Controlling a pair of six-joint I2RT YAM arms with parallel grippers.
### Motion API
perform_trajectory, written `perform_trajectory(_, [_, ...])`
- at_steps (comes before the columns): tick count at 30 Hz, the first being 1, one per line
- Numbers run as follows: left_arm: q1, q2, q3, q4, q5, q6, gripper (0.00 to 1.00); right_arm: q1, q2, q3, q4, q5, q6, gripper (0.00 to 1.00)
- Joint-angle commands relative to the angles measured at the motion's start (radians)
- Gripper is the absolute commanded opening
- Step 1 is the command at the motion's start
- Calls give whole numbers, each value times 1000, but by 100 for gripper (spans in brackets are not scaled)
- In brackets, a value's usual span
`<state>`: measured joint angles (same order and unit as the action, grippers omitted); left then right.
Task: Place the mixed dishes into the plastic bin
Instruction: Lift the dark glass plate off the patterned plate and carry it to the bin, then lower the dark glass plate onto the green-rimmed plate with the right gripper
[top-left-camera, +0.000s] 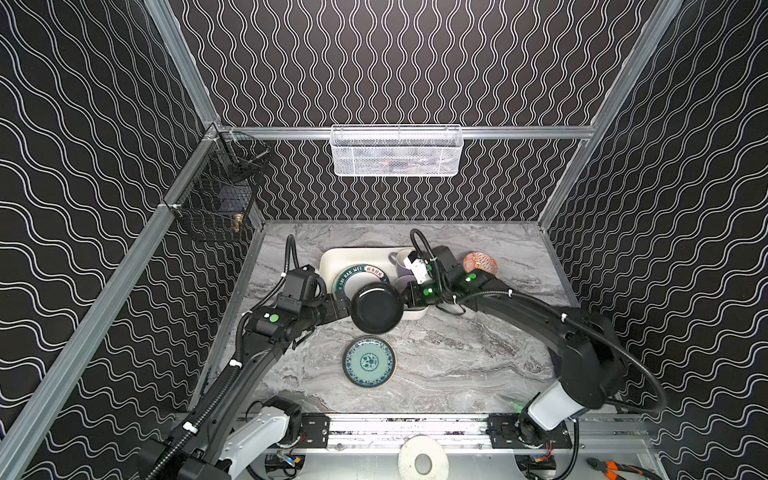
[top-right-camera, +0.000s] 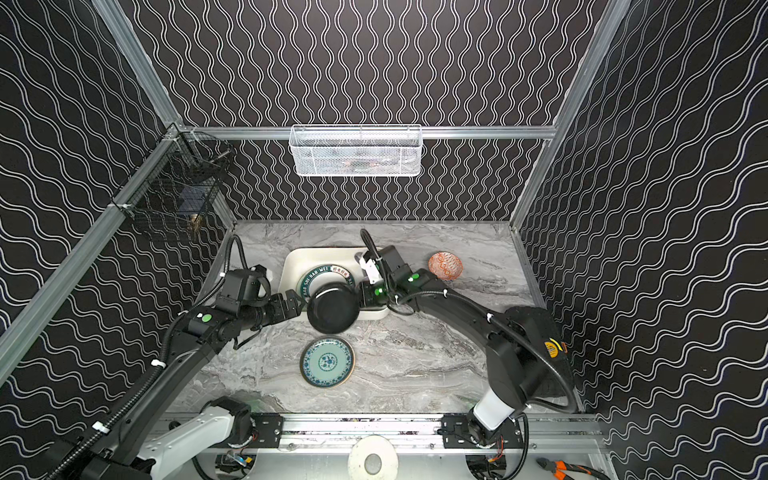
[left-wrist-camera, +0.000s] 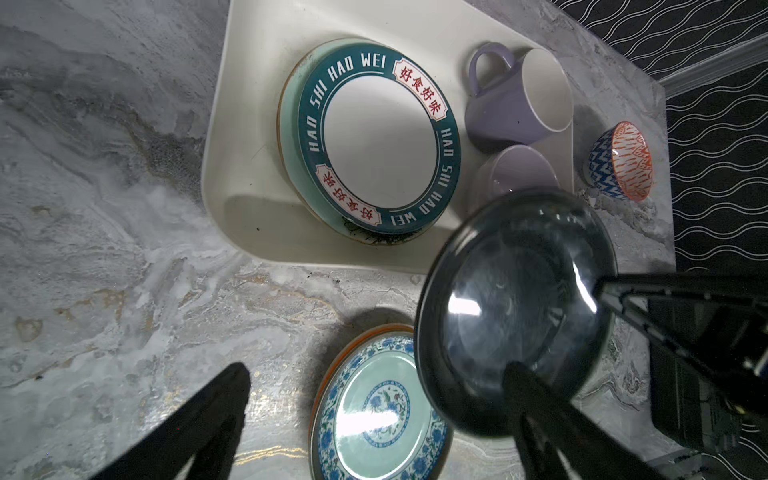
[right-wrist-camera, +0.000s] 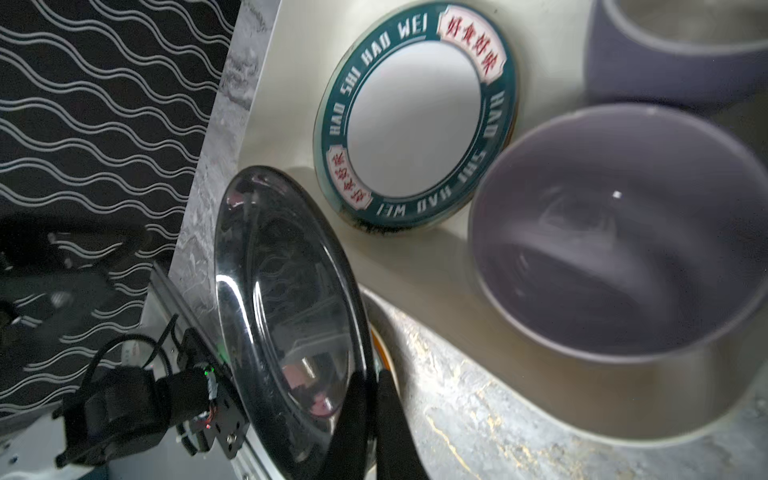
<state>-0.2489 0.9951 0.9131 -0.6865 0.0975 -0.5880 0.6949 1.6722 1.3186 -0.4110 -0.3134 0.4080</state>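
My right gripper needs to set the black plate down on the white plate with the dark-green rim (top-left-camera: 368, 288) (right-wrist-camera: 416, 124). The black plate is tilted over the bin's near edge.
My right gripper (right-wrist-camera: 370, 374) is shut on the rim of a black plate (top-left-camera: 377, 307) (right-wrist-camera: 286, 307) and holds it tilted over the near edge of the cream plastic bin (top-left-camera: 332, 259) (left-wrist-camera: 257, 124). Inside the bin lie a white plate with a lettered dark-green rim (left-wrist-camera: 380, 137), a lavender mug (left-wrist-camera: 515, 108) standing upright and a lavender bowl (right-wrist-camera: 615, 232). My left gripper (top-left-camera: 343, 307) (left-wrist-camera: 376, 374) stands wide open at the black plate's left edge, gripping nothing. A mint-green floral plate (top-left-camera: 369, 361) lies on the table in front. An orange-patterned bowl (top-left-camera: 480, 264) stands right of the bin.
A white wire-mesh basket (top-left-camera: 397, 151) hangs on the back rail. A black wire basket (top-left-camera: 216, 203) hangs on the left wall. A white disc (top-left-camera: 423, 459) and orange-handled pliers (top-left-camera: 615, 467) lie beyond the table's front rail.
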Motion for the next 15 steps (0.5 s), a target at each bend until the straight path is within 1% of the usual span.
perform_trajectory(1, [-1, 22, 38, -3, -18, 53, 98, -6, 89, 120, -53, 25, -46, 3])
perform_trajectory(5, [0, 44, 76, 1, -36, 83, 98, -14, 247, 292, -97, 29, -66, 2])
perform_trajectory(9, [3, 59, 95, 1, -56, 105, 98, -27, 392, 434, -122, 2, -70, 2])
perform_trajectory(12, [3, 68, 100, 2, -72, 120, 99, -37, 471, 511, -142, 1, -75, 2])
perform_trajectory(15, [7, 74, 95, 12, -65, 128, 98, -54, 514, 556, -148, 4, -83, 2])
